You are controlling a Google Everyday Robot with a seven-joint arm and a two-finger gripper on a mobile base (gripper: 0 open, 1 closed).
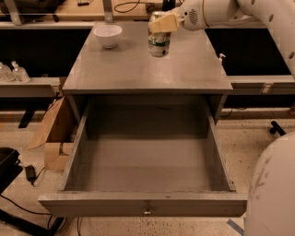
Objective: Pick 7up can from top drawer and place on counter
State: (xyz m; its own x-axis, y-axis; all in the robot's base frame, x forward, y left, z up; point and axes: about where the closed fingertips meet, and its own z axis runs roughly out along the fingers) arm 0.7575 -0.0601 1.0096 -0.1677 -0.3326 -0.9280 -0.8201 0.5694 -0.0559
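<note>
The robot's gripper should set the 7up can, now held high above the counter's near part, down upright on the near half of the grey counter (172, 73), behind the open drawer.
The 7up can (159, 42) is whitish-silver with green markings and stays upright in my gripper (162, 23), which is shut on its upper part. The can hangs over the near part of the grey counter (138, 69); I cannot tell whether its base touches the surface. My white arm (221, 11) reaches in from the upper right. The top drawer (147, 161) is pulled fully out below the counter, its inside bare, with a small metal knob (147, 211) on the front panel.
A white bowl (108, 35) stands on the counter's far left corner. A cardboard box (53, 133) sits on the floor left of the cabinet. Part of my white arm (272, 193) fills the lower right. Wooden workbenches run behind the cabinet.
</note>
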